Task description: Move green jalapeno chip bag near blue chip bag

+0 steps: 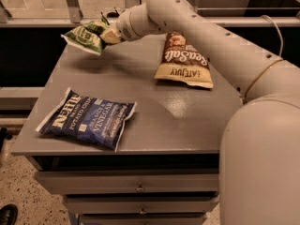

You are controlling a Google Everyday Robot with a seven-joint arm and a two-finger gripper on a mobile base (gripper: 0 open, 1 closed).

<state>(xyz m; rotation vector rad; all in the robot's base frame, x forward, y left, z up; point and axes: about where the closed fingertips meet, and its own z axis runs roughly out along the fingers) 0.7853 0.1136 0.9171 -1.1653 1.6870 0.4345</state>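
Observation:
I should release the green jalapeno chip bag from my gripper at the table's edge (54, 82) just behind the blue chip bag.
The small crinkled green jalapeno chip bag (86, 35) hangs above the far left corner of the grey table (154, 111), casting a shadow on the top. My gripper (108, 33) is at the bag's right end, shut on it, with the white arm reaching in from the right. The large navy-blue chip bag (86, 119) with white lettering lies flat at the front left of the table, well apart from the green bag.
A brown-and-cream "Sea Salt" bag (183, 60) lies at the back right of the table, under my arm. Drawers (136, 186) sit below the tabletop. A rail and dark shelving run behind the table. My robot body fills the right foreground.

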